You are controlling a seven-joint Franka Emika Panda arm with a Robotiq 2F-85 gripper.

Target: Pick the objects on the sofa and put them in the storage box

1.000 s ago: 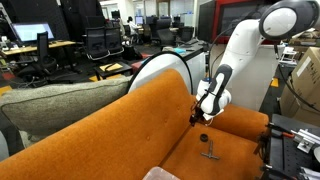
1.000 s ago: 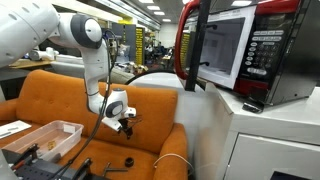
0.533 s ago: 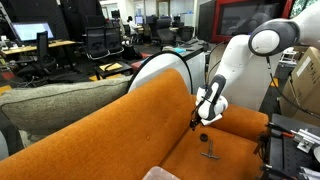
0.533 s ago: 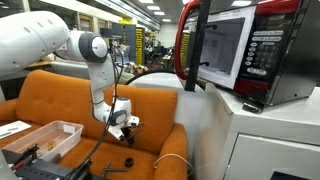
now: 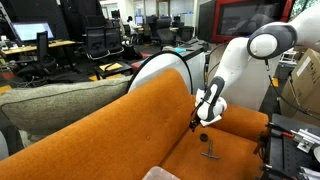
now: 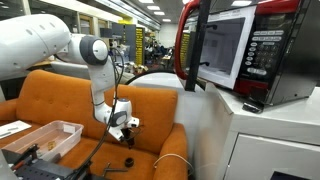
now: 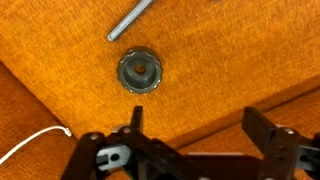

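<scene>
The small black round piece near the T-shaped piece on the sofa's seat will be gripped by its rim [image 5: 204,137] [image 7: 150,86].
The orange sofa [image 5: 120,130] [image 6: 60,100] shows in both exterior views. A small black round piece [image 7: 139,70] lies on its seat in the wrist view, also in both exterior views [image 5: 204,138] [image 6: 128,160]. A thin T-shaped piece [image 5: 209,153] lies on the seat nearby; its stem tip shows in the wrist view [image 7: 131,20]. My gripper [image 7: 200,125] [image 5: 203,118] [image 6: 126,128] is open and empty, hovering just above the seat near the round piece. The storage box [image 6: 40,138] stands on the sofa seat with small items inside.
A thin white cord [image 7: 30,148] [image 6: 172,160] lies on the seat edge. A grey-green cushion [image 5: 60,100] rests behind the backrest. A white cabinet with a microwave [image 6: 240,60] stands beside the sofa. Office desks and chairs fill the background.
The arm has lowered and shifted slightly toward the seat, then moved only a little more over the last half second. The gripper stays open.
</scene>
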